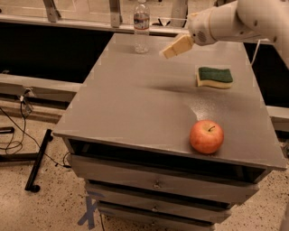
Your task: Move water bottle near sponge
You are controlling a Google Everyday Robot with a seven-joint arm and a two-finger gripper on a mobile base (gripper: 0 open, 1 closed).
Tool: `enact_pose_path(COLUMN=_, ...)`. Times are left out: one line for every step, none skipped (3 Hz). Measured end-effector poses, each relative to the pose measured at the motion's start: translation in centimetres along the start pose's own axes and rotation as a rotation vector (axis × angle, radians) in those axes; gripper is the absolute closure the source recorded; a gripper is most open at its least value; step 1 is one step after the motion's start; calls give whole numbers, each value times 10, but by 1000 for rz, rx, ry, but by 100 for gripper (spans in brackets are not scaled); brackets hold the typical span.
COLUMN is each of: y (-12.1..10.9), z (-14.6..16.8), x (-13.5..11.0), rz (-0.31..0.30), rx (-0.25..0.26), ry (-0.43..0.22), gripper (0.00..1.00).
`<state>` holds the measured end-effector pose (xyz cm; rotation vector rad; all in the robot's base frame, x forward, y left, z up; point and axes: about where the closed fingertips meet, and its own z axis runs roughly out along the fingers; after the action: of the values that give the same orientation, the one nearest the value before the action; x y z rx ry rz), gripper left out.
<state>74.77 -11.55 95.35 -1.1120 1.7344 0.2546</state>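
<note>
Next, my gripper will go to the middle of the water bottle's body [142, 27] and close there, between its white cap and its base.
The water bottle [141, 27], clear with a white cap and a pale label band, stands upright at the far edge of the grey table [135, 99]. The sponge [215, 76], dark green on top and yellow below, lies flat on the right side of the table. My gripper [177, 46], tan at the end of a white arm that reaches in from the upper right, hovers above the table. It is to the right of the bottle, to the left of the sponge and behind it, and it touches neither.
A red apple [206, 136] sits near the table's front right edge. Drawers [156, 182] lie under the tabletop. Metal frame legs [115, 12] stand behind the bottle. Cables and a black stand [36, 162] lie on the floor at the left.
</note>
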Motion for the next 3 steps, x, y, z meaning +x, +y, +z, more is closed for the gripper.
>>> enact_pose_path(y=-15, z=45, x=-12, rz=24, rx=20, ry=-87, gripper=0)
enact_pose_path(y=-32, z=80, x=-25, rz=35, rx=38, ry=-162, gripper=0)
enact_pose_path(y=-43, z=108, x=-41, rz=32, rx=46, ry=-215, gripper=0)
